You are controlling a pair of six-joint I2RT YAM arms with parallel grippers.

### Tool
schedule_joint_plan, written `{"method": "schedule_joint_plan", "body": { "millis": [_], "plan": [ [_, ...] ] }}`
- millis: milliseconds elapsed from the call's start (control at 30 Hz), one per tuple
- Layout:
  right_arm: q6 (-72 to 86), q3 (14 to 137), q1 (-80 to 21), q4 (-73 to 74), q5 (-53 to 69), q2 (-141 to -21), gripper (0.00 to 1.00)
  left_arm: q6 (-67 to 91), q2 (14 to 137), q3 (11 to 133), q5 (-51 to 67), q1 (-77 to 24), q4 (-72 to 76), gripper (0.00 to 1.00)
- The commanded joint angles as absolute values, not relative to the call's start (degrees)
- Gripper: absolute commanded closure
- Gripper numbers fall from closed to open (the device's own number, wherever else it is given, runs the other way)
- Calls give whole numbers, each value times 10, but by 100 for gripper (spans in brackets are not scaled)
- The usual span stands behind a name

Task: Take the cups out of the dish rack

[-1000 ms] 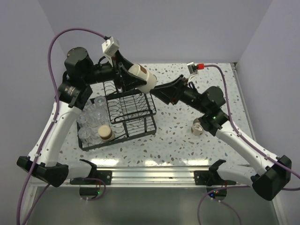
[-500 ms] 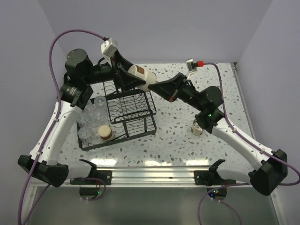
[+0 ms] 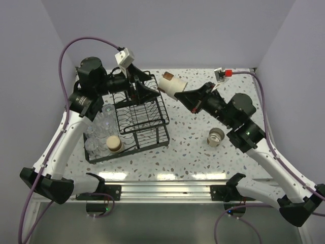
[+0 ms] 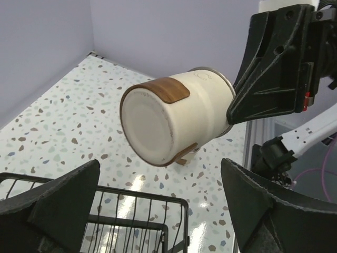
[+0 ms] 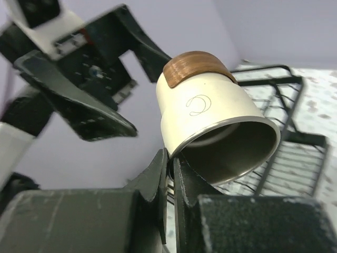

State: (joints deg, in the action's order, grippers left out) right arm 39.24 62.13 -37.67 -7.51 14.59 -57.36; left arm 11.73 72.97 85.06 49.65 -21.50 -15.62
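I need to use my right gripper to let go of the cream cup inside the other cup that is standing upright on the speckled table (image 3: 217,134).
A cream cup (image 3: 171,83) with a brown band hangs on its side in the air, just right of the black wire dish rack (image 3: 152,136). My right gripper (image 3: 186,94) is shut on its rim. In the right wrist view the fingers pinch the cup (image 5: 210,113) wall at the rim (image 5: 169,158). My left gripper (image 3: 145,90) stands open over the rack's far side, apart from the cup (image 4: 174,118), whose base faces it. A tan cup (image 3: 115,144) and several clear cups (image 3: 101,124) sit in the rack's left part. Another cup (image 3: 216,136) stands upright on the table.
The rack's slotted wire tier (image 3: 142,109) lies right under the left gripper (image 4: 160,176). The speckled table (image 3: 188,147) stretches to the right of the rack. Purple walls close the back and both sides. The rail with the arm bases (image 3: 167,189) runs along the near edge.
The left gripper let go of the cream cup and opened wide, staying almost in place. The right gripper shut on the cup's rim and carried it a little to the right.
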Motion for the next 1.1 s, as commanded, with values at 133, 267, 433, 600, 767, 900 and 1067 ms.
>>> {"method": "schedule_joint_plan", "body": {
  "millis": [133,267,433,600,767,900,1067],
  "plan": [
    [191,821,-375,441,-129,-610,100,14,722,882,351,-215,-223,0],
    [154,917,-374,702,-242,-701,100,-39,718,892,284,-215,-260,0],
    [155,931,-374,845,-257,-750,100,-75,704,882,258,-215,-284,0],
    [145,915,-347,843,-230,-764,100,-88,695,879,253,-215,-294,0],
    [104,866,-263,796,-162,-795,100,-95,688,876,251,-215,-303,0],
    [94,858,-249,788,-126,-816,100,-95,686,876,255,-215,-305,0],
    [81,853,-248,781,-94,-846,100,-94,686,878,252,-215,-305,0]
  ]
}}
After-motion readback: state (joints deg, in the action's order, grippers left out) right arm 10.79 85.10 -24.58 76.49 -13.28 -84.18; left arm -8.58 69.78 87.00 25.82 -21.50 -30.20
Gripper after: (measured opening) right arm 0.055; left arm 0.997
